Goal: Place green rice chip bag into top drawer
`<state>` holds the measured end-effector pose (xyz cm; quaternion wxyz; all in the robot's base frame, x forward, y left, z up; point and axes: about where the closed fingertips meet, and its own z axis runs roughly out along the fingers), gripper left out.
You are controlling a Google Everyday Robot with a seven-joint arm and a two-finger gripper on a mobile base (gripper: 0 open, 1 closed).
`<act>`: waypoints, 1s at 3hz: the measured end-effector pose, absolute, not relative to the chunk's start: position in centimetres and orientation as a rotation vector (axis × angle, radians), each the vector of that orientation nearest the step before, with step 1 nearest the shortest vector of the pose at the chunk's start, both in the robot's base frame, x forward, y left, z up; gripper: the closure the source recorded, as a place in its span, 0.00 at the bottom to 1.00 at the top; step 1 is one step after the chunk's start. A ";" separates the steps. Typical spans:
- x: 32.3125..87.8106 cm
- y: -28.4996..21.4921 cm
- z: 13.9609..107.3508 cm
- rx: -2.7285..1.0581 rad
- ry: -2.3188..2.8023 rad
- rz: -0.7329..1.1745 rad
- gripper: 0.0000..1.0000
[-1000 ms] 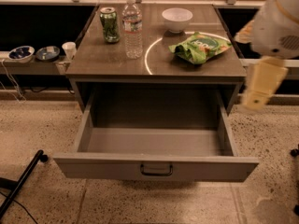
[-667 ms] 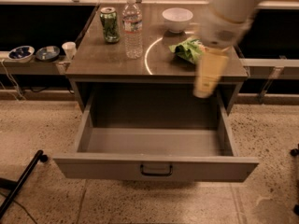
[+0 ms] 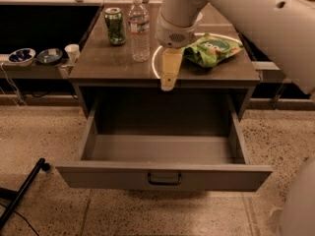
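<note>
The green rice chip bag is next for my gripper. It should move over to it and close on the bag's crumpled middle (image 3: 212,49).
The green rice chip bag (image 3: 214,48) lies crumpled on the right part of the cabinet top, with its white logo facing up. The top drawer (image 3: 162,175) is pulled fully out below, and its grey inside shows nothing in it. A small dark handle (image 3: 164,179) sits at the centre of its front panel. My gripper (image 3: 168,77) hangs from the white arm that comes in from the upper right. It points down over the front edge of the top, just left of the bag and apart from it.
A green soda can (image 3: 115,26) and a clear water bottle (image 3: 139,28) stand on the left part of the cabinet top (image 3: 108,65). Two small bowls (image 3: 22,56) and a white cup (image 3: 72,52) sit on a low shelf at the left. A black pole (image 3: 22,195) lies on the floor at the lower left.
The arm has swung left, from beyond the cabinet's right side, across the bag, to the front middle of the top. The bag and drawer have not moved.
</note>
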<state>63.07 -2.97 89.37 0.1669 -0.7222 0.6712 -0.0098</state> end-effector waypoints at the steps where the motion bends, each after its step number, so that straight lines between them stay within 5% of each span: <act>1: 64.2 -4.4 89.8 -2.038 1.899 -0.083 0.00; 3: 70.1 -13.5 91.0 -1.966 1.833 -0.142 0.00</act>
